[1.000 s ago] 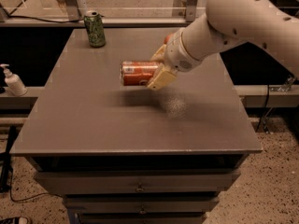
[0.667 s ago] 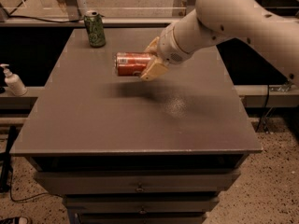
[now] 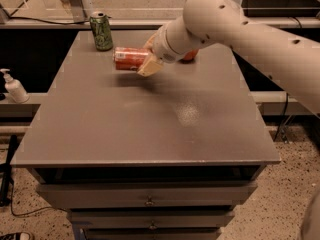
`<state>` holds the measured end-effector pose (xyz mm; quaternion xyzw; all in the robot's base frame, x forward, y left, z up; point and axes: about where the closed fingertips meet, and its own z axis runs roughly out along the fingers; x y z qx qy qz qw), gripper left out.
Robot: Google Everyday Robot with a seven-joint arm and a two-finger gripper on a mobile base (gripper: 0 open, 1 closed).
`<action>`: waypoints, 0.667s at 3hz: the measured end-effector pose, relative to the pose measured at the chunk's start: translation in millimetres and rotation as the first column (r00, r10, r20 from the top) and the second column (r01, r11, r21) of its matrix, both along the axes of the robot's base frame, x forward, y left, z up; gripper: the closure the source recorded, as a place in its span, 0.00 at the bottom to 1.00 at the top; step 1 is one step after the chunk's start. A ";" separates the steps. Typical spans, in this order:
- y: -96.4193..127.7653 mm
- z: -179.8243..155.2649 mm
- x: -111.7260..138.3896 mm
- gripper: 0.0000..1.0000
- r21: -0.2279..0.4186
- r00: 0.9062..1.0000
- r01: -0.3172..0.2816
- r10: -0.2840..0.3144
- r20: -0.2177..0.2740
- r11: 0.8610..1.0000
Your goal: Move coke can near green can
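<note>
Next, my gripper releases the coke can on the grey table (image 3: 105, 51), close in front of the green can. The coke can is held just above the table.
The coke can (image 3: 129, 58) is orange-red and lies on its side in the air, held just above the grey table (image 3: 150, 119). My gripper (image 3: 148, 59) is shut on the can's right end, with one cream finger (image 3: 150, 67) showing under it. The green can (image 3: 101, 31) stands upright at the table's far left corner, a short way up and left of the coke can. My white arm reaches in from the upper right.
A red round object (image 3: 190, 56) peeks out behind the arm on the far side of the table. A white pump bottle (image 3: 14, 86) stands on a ledge to the left. Drawers sit below the table's front edge.
My gripper has carried the coke can to the left and toward the far side, closer to the green can.
</note>
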<state>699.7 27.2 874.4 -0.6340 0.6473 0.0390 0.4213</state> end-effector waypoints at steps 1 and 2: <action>19.1 3.6 29.3 1.00 -0.033 0.998 0.030 -0.028 0.055 0.999; 40.2 4.8 56.8 1.00 -0.092 0.996 0.035 -0.027 0.090 0.995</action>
